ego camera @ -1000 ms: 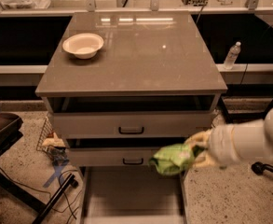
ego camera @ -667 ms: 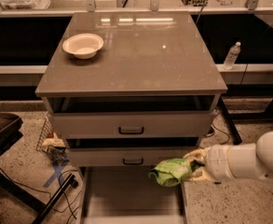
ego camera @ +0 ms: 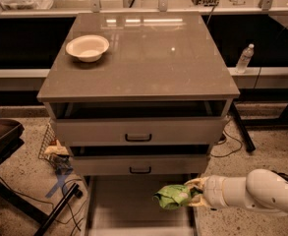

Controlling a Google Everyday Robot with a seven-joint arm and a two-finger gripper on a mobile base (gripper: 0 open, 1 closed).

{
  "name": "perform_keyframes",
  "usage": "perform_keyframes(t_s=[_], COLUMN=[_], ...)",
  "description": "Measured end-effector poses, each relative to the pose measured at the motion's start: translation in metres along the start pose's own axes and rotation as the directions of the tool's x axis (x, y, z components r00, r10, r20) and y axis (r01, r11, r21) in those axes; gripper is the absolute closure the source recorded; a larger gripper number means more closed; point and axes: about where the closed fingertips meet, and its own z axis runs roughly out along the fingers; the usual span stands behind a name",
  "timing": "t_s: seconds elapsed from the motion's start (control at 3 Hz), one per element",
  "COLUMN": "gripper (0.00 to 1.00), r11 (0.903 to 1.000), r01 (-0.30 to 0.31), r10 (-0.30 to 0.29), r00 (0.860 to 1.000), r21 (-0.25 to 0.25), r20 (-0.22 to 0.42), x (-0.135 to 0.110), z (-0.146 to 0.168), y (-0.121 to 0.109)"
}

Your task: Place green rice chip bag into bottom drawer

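Next, I let go of the green rice chip bag near the middle of the bottom drawer's grey bottom [ego camera: 152, 208].
The green rice chip bag [ego camera: 172, 196] is crumpled and bright green, held in my gripper [ego camera: 193, 193] at the end of the white arm coming in from the lower right. The gripper is shut on the bag's right end. The bag hangs over the right side of the bottom drawer [ego camera: 129, 208], which is pulled out at the foot of the cabinet and shows a plain grey floor. The bag is above the drawer floor, near its right wall.
A cream bowl [ego camera: 87, 47] sits on the cabinet top [ego camera: 148, 63] at the back left. Two upper drawers with dark handles [ego camera: 138, 137] stand slightly open. A plastic bottle [ego camera: 244, 58] is at the right, cables and a dark stand [ego camera: 60, 208] on the left floor.
The arm has lowered, bringing the green bag down from the second drawer's front to just above the open bottom drawer.
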Motion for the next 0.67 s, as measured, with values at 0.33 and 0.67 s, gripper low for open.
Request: perform_keyframes(t_s=[0.33,0.67], gripper=[1.00,1.00], r11=[1.0000,0.9998], r01=[0.000,-0.008], r10=[0.000,0.007], r00=[1.000,1.000], r21=[0.000,-0.018], r20=[0.000,-0.015], x=[0.000,0.011], z=[0.000,0.025], y=[0.000,0.006])
